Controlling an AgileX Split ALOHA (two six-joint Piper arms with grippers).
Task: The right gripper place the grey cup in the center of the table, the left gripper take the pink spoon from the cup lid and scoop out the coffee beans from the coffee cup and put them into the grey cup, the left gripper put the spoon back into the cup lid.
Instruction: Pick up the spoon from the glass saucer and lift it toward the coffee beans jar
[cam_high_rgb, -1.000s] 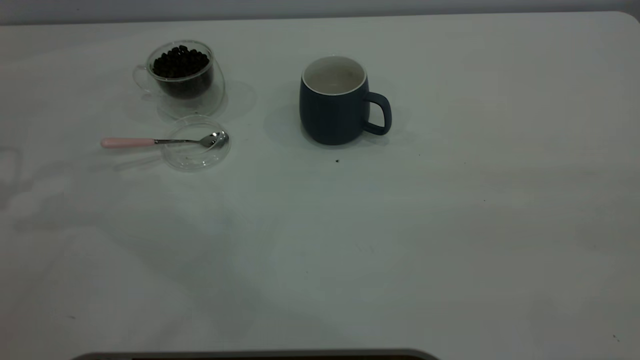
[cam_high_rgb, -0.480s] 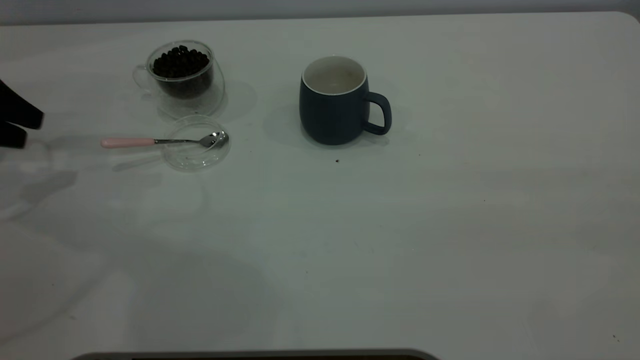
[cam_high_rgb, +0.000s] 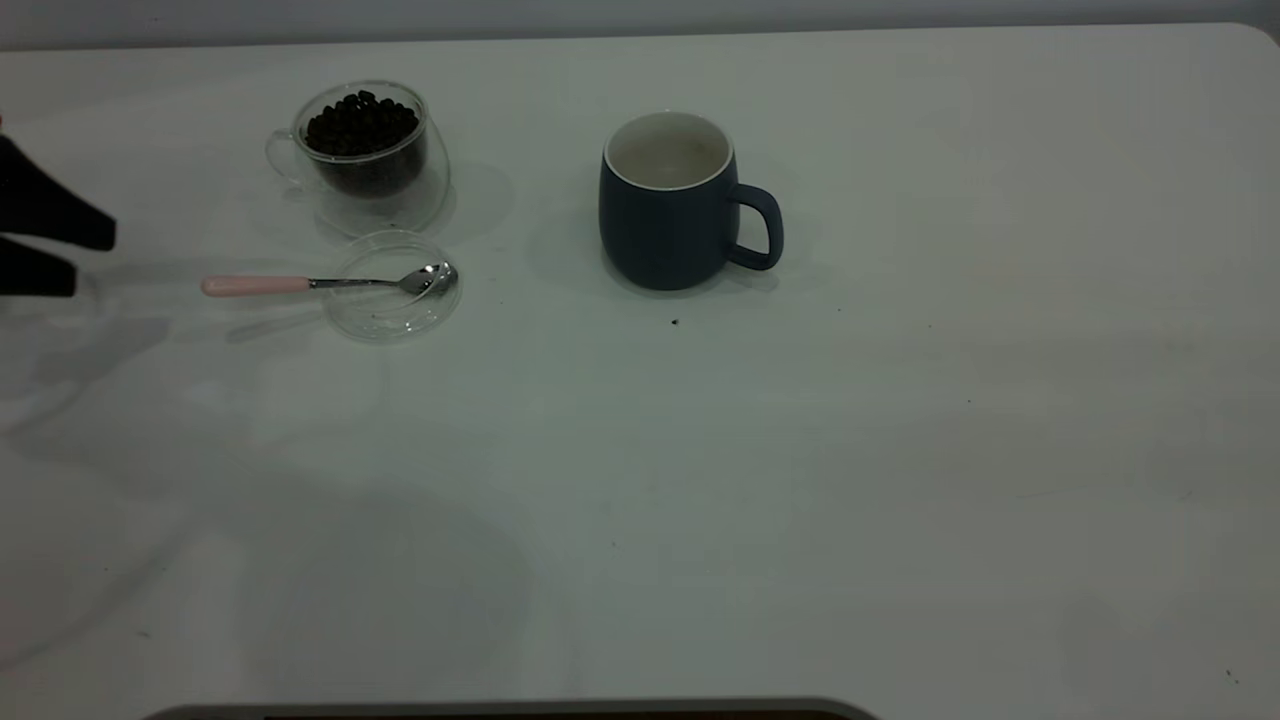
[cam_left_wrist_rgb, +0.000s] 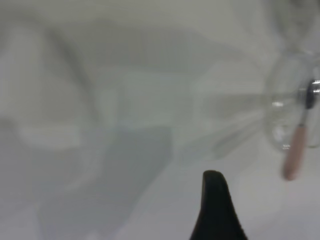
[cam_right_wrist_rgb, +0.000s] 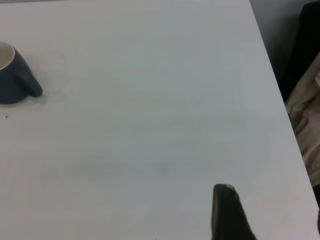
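I will move my left gripper next to the middle of the pink spoon's handle (cam_high_rgb: 263, 286) (cam_left_wrist_rgb: 296, 150), beside the cup lid, and close it there.
The grey cup (cam_high_rgb: 668, 225) stands upright and empty near the table's middle, handle to the right; it also shows in the right wrist view (cam_right_wrist_rgb: 12, 77). The coffee cup (cam_high_rgb: 372, 180) with coffee beans (cam_high_rgb: 360, 122) stands at the back left. The cup lid (cam_high_rgb: 385, 318) lies just in front of it. The pink spoon (cam_high_rgb: 255, 285) lies with its bowl in the lid and its handle pointing left. My left gripper (cam_high_rgb: 94, 262) is open at the left edge, apart from the handle tip. In the left wrist view one of its fingers (cam_left_wrist_rgb: 215, 205) shows near the spoon (cam_left_wrist_rgb: 292, 152) and lid (cam_left_wrist_rgb: 280, 117). My right gripper (cam_right_wrist_rgb: 272, 215) is open and empty, far right of the grey cup and outside the exterior view.
The white table (cam_high_rgb: 800, 480) has a few dark specks, one just in front of the grey cup (cam_high_rgb: 674, 322). Its right edge (cam_right_wrist_rgb: 280, 100) shows in the right wrist view, with dark things beyond it.
My left gripper has come in from the left edge and moved right, toward the spoon's handle. The cups, lid and spoon have not moved.
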